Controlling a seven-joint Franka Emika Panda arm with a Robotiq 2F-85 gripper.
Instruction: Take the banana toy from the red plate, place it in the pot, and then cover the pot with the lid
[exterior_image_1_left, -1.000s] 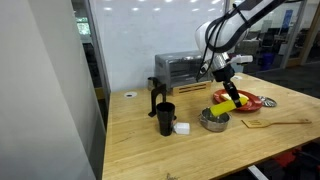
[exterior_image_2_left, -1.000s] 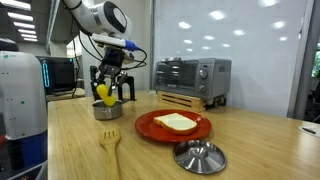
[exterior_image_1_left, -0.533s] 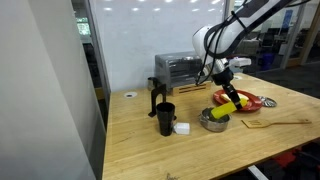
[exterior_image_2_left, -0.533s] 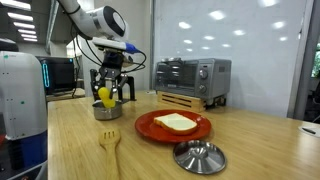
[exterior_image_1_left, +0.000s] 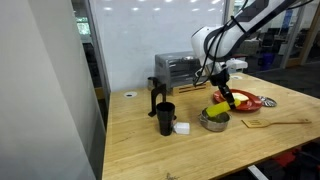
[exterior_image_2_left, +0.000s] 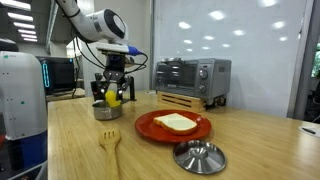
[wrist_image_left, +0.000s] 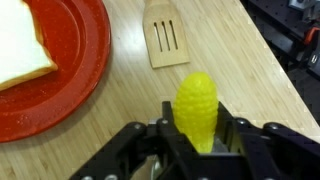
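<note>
The robot's gripper needs to set the corn cob toy down in the small steel pot (exterior_image_1_left: 213, 115) (wrist_image_left: 191, 145), between the white block and the wooden spatula.
My gripper (wrist_image_left: 196, 135) is shut on the bright yellow corn cob toy (wrist_image_left: 197, 108) and holds it just above the small steel pot (exterior_image_1_left: 214, 120). In both exterior views the corn cob (exterior_image_1_left: 218, 106) (exterior_image_2_left: 113, 98) hangs from the gripper (exterior_image_1_left: 222, 98) (exterior_image_2_left: 114, 92) over the pot (exterior_image_2_left: 106, 111). The red plate (exterior_image_2_left: 173, 127) lies on the wooden table with a pale slice of toast on it; it also shows in the wrist view (wrist_image_left: 45, 70). The silvery lid (exterior_image_2_left: 199, 156) with a central knob lies on the table apart from the pot.
A wooden spatula (exterior_image_2_left: 110, 144) (wrist_image_left: 166, 38) lies near the plate. A tall black cup (exterior_image_1_left: 165, 119) and a small white block (exterior_image_1_left: 182, 129) stand beside the pot. A toaster oven (exterior_image_2_left: 192, 78) sits at the back of the table.
The gripper with the corn cob toy has shifted a little sideways over the pot, away from the red plate. Nothing else moved.
</note>
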